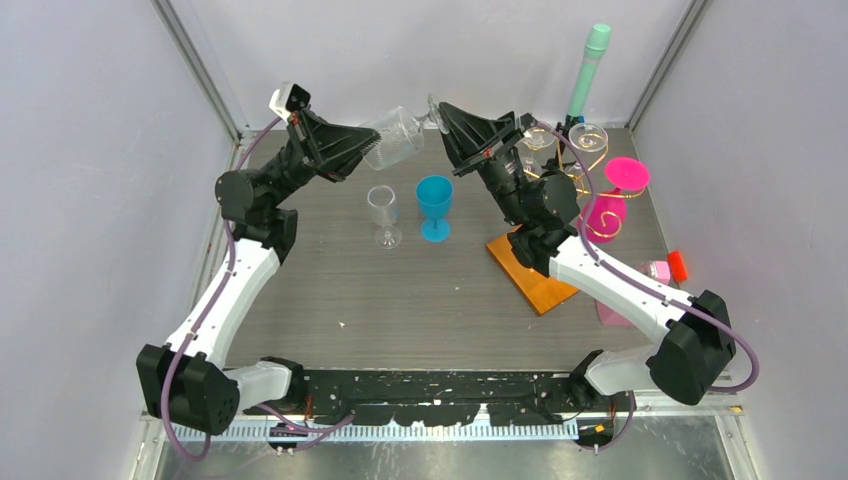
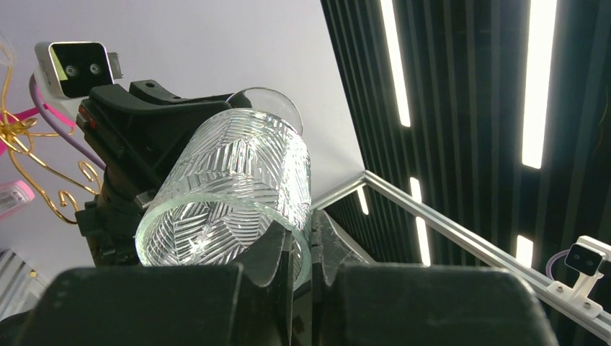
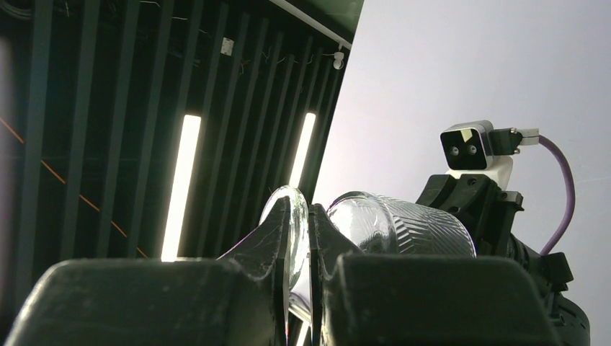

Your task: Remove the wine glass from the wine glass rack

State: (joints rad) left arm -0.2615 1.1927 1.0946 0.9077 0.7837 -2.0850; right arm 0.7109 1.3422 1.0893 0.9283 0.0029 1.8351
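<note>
The cut-pattern wine glass will sit beside the clear stemmed glass, opposite the blue goblet [image 1: 349, 243], after my left gripper releases it.
A cut-pattern clear wine glass [image 1: 395, 137] hangs on its side in the air above the table's far middle, held from both ends. My left gripper [image 1: 368, 143] is shut on the bowl's rim [image 2: 230, 187], one finger inside the bowl and one outside; in its wrist view the left gripper [image 2: 311, 231] pinches the glass wall. My right gripper [image 1: 440, 112] is shut on the glass's round foot [image 3: 295, 216], with the bowl [image 3: 411, 223] beyond the right gripper [image 3: 308, 216]. The wine glass rack [image 1: 575, 180], gold wire on a wooden base [image 1: 535, 275], stands at the right.
A clear stemmed glass [image 1: 384, 212] and a blue goblet [image 1: 434, 205] stand on the table's middle. A pink goblet [image 1: 610, 205] and clear glasses [image 1: 588, 135] hang on the rack. A teal bottle [image 1: 590, 65] rises behind it. Small pink and red items [image 1: 668, 268] lie at the right edge.
</note>
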